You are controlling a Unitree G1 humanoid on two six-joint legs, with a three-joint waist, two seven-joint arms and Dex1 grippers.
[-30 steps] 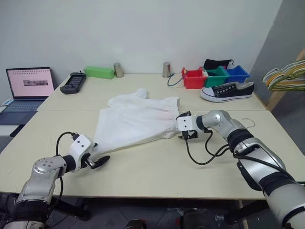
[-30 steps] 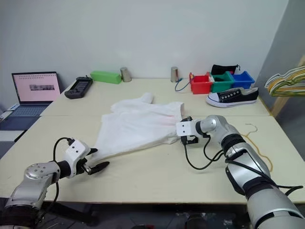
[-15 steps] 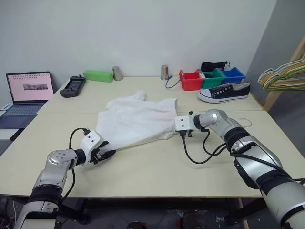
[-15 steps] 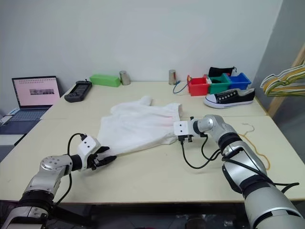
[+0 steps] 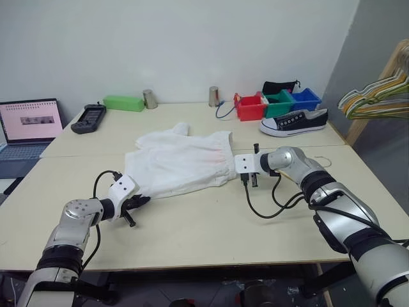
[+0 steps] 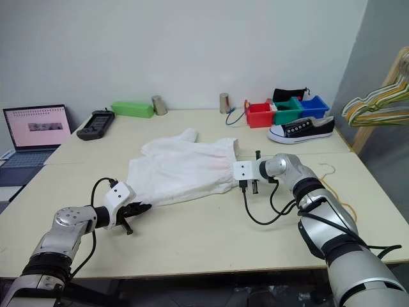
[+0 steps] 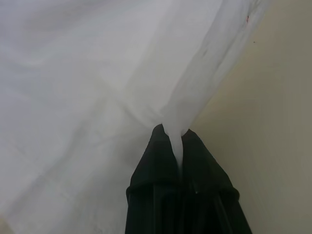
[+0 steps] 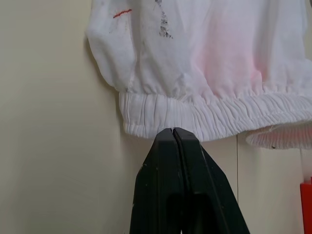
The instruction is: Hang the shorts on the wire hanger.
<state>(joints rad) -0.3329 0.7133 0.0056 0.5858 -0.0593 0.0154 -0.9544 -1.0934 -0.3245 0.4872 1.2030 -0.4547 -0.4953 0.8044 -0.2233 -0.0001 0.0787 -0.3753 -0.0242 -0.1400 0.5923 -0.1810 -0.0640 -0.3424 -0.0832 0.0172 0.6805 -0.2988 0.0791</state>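
The robot's right gripper has its fingers closed and empty against the edge of the waistband, so it should open them and pinch the waistband's near corner (image 8: pixel 130 113) before lifting the shorts.
The white wrinkled shorts (image 5: pixel 182 163) lie spread flat in the middle of the table, with the gathered waistband (image 8: pixel 204 114) on their right side and a faint pink stain above it. My left gripper (image 7: pixel 174 134) is shut on the near left corner of the shorts, with a fold of cloth pinched between its black fingers. My right gripper (image 8: pixel 173 130) is shut, its tips against the waistband's lower edge, and no cloth shows between them. The thin tan wire hanger (image 6: pixel 330 169) lies flat on the table to the right, beyond my right forearm.
Along the table's far side stand a laptop (image 5: pixel 29 121), a black controller (image 5: pixel 88 118), a green box (image 5: pixel 124 102), two metal cups (image 5: pixel 149 99), red, green and blue bins (image 5: pixel 276 102) and a sneaker (image 5: pixel 294 121). Coloured hangers (image 5: pixel 374 99) hang at the right.
Both grippers have gone from open to shut. The left gripper slid forward onto the shorts' near corner and closed on it. The camera has swung a little to the right.
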